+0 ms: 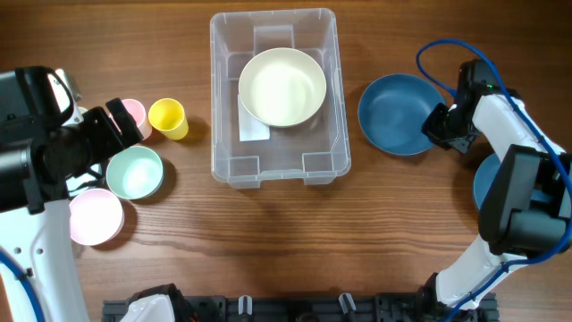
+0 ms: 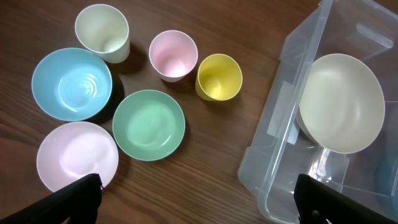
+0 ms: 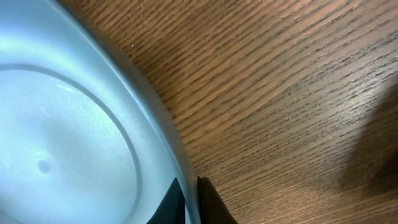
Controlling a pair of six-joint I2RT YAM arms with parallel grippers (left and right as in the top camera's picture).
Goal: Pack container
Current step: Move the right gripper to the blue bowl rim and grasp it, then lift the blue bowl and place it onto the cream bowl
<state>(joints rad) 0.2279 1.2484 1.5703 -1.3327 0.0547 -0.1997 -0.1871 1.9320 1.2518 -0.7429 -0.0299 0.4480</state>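
The robot's right gripper will release the dark blue bowl inside the cream bowl [image 1: 284,86] in the clear container.
The clear container [image 1: 273,165] stands at the table's middle with a cream bowl [image 1: 282,86] inside it. A dark blue bowl [image 1: 398,112] sits on the table just right of the container. My right gripper [image 1: 443,125] is shut on this bowl's right rim. The right wrist view shows one finger inside and one outside the rim [image 3: 191,199] of the blue bowl [image 3: 62,124]. My left gripper [image 2: 196,202] is open and empty, above the table left of the container [image 2: 280,155]. The cream bowl [image 2: 341,102] also shows in the left wrist view.
Left of the container stand a yellow cup [image 2: 219,76], a pink cup [image 2: 173,54], a cream cup [image 2: 102,31], a light blue bowl [image 2: 71,84], a green bowl [image 2: 148,124] and a pink bowl [image 2: 76,155]. Another blue bowl [image 1: 481,183] lies partly hidden under my right arm.
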